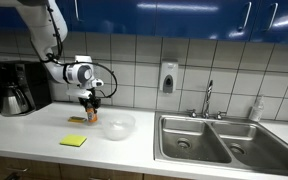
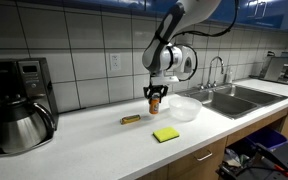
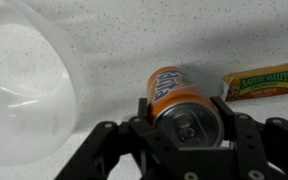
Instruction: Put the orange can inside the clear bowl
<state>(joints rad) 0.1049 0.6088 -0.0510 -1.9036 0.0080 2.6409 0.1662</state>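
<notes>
The orange can, now held upright beside the clear bowl, will be let go of by my gripper, upright on the middle of the clear bowl's bottom (image 1: 117, 127) (image 3: 8, 82).
The orange can (image 3: 174, 98) sits between my gripper's fingers (image 3: 182, 112), which are shut on it near its silvery top. In both exterior views the gripper (image 1: 89, 98) (image 2: 155, 95) holds the can (image 1: 90, 109) (image 2: 155, 103) upright, just above or on the white counter; I cannot tell which. The clear bowl (image 1: 119, 125) (image 2: 185, 108) stands on the counter beside the can, apart from it. In the wrist view the bowl (image 3: 24, 90) fills the left side.
A wrapped snack bar (image 3: 264, 82) (image 2: 130, 119) (image 1: 77, 119) lies beside the can. A yellow-green square pad (image 1: 73, 141) (image 2: 166, 134) lies near the counter's front. A coffee maker (image 1: 17, 88) (image 2: 22, 103) stands at one end. A steel double sink (image 1: 214, 140) (image 2: 234, 97) with tap lies beyond the bowl.
</notes>
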